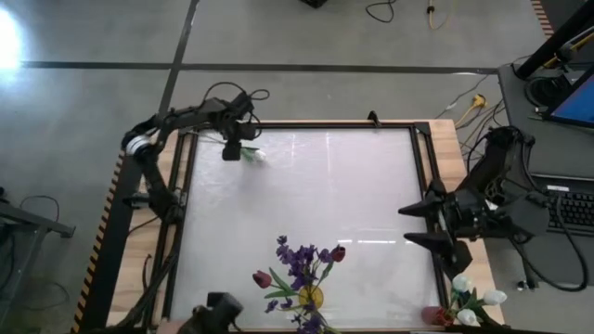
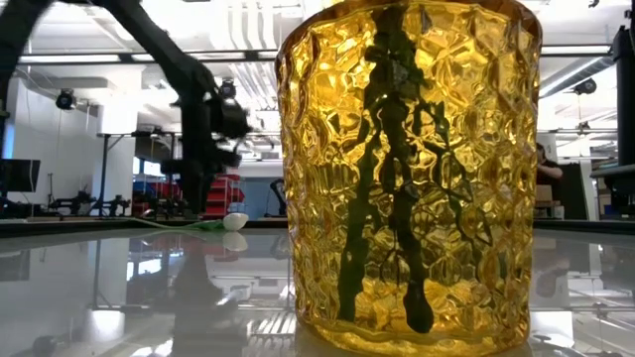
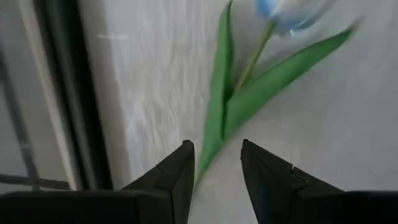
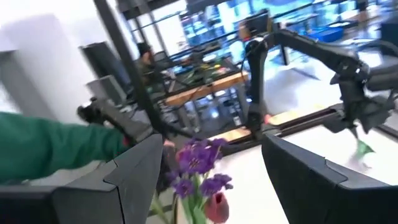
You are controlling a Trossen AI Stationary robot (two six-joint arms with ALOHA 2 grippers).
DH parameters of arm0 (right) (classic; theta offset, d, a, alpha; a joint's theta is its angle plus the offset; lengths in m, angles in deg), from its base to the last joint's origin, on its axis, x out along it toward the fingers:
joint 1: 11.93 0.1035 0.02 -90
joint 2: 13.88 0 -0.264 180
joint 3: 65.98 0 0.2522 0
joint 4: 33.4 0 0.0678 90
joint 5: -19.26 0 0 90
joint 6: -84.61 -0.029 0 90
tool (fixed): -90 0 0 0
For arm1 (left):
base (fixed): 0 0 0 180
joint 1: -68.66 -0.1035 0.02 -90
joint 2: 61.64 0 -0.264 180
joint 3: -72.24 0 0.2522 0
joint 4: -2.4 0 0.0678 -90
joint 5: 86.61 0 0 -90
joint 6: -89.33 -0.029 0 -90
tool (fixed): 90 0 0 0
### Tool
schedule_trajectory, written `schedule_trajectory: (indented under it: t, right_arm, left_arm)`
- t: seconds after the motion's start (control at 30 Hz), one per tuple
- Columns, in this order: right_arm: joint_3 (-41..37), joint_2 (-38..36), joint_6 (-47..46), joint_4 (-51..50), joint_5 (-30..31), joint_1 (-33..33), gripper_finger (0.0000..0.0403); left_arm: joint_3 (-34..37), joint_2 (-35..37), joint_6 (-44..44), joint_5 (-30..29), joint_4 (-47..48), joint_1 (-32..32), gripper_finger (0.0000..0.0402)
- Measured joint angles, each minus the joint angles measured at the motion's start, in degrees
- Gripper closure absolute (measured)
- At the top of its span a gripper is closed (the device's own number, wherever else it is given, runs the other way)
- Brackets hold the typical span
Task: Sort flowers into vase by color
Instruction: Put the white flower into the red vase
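Note:
The lower end of the white tulip lies at a slant across the open fingers of my left gripper, so I should turn in line with the tulip and close around its leaf base [image 3: 217, 137].
A white tulip [image 1: 253, 155] lies flat on the table near its far left corner. Its bud [image 2: 235, 220] and green leaves [image 3: 249, 93] rest on the surface. My left gripper [image 3: 216, 168] [image 1: 232, 150] is open and points down, with a finger on each side of the stem's lower end. A yellow glass vase [image 2: 407, 169] [image 1: 311, 298] at the near edge holds purple blossom sprigs [image 1: 297, 258] and dark red tulips [image 1: 263, 278]. More white tulips [image 1: 475, 299] stand at the near right corner. My right gripper [image 1: 418, 225] [image 4: 211, 168] is open and waits at the right edge. My left gripper comes from above with its fingers [image 3: 180, 168] across the tulip stem's lower end [image 3: 204, 163], which lies on the table between them. I cannot tell whether a finger touches the stem.
The table has a raised dark frame [image 1: 182, 186] just left of the left gripper. A reddish vase [image 1: 436, 315] stands at the near right corner. A person's hand holds a dark device at the near edge. The white middle of the table [image 1: 334, 186] is bare. A desk with a keyboard [image 1: 568, 218] stands to the right.

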Motion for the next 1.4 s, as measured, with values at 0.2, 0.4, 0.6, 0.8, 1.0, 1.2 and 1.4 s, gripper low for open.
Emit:
schedule_trajectory:
  t: [0.2, 0.4, 0.6, 0.8, 1.0, 1.2, 1.4]
  right_arm:
    - [3.76, 3.87, -0.07, 0.35, 6.50, 0.00, 0.0133]
    - [6.06, 6.89, 0.15, 0.28, 8.88, -0.99, 0.0133]
    - [6.13, 7.82, 0.02, -0.90, 8.73, -1.96, 0.0133]
    - [6.08, 7.72, 0.01, -1.90, 8.64, -2.64, 0.0133]
    - [6.06, 7.20, -0.50, -1.84, 8.55, -2.64, 0.0133]
    - [6.04, 6.90, -0.48, -1.86, 8.55, -2.64, 0.0133]
    - [6.02, 6.90, -0.15, -1.88, 8.57, -2.64, 0.0133]
  left_arm:
    - [-6.39, -9.21, -5.28, 1.33, 3.17, -0.96, 0.0289]
    - [-11.09, -13.16, -8.65, 4.26, 7.28, 0.16, 0.0294]
    - [-10.87, -11.20, -8.28, 7.36, 8.87, 0.59, 0.0308]
    - [-8.44, -10.34, -7.74, 7.69, 6.13, 0.98, 0.0315]
    - [-6.94, -10.42, -2.68, 4.65, 2.30, 1.60, 0.0274]
    - [-6.47, -10.42, -2.60, 5.26, 1.33, 2.06, 0.0213]
    - [-6.38, -10.79, -1.99, 5.05, -0.14, 2.04, 0.0229]
